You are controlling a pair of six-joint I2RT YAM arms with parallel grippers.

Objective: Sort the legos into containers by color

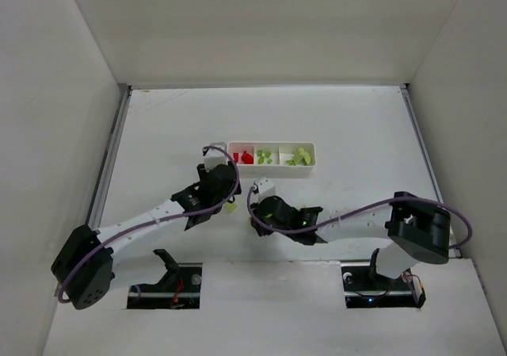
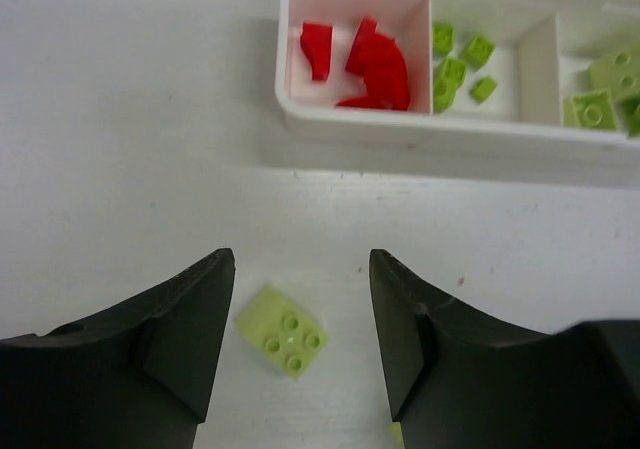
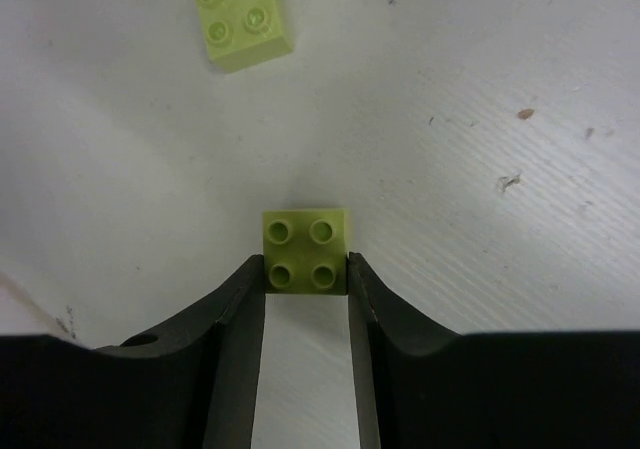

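Note:
Next, my right gripper lets go of the yellow-green lego next to the divider, among the bigger yellow-green legos (image 1: 283, 160) in the white tray.
The white tray (image 1: 271, 143) lies at mid-table. In the left wrist view its left compartment (image 2: 292, 69) holds red legos (image 2: 375, 59), and the compartments to the right hold yellow-green legos (image 2: 458, 64). My left gripper (image 2: 300, 269) is open and well above the table, with a flat yellow-green lego (image 2: 283, 329) lying between its fingers, nearer the left one and untouched. It also shows in the top view (image 1: 230, 208). My right gripper (image 3: 306, 264) is shut on a yellow-green two-by-two lego (image 3: 305, 249) just over the table. A second yellow-green lego (image 3: 243, 14) lies ahead of it.
Both grippers (image 1: 224, 200) (image 1: 253, 213) are close together just in front of the tray's left end. White walls enclose the table on three sides. Both arm bases stand at the near edge.

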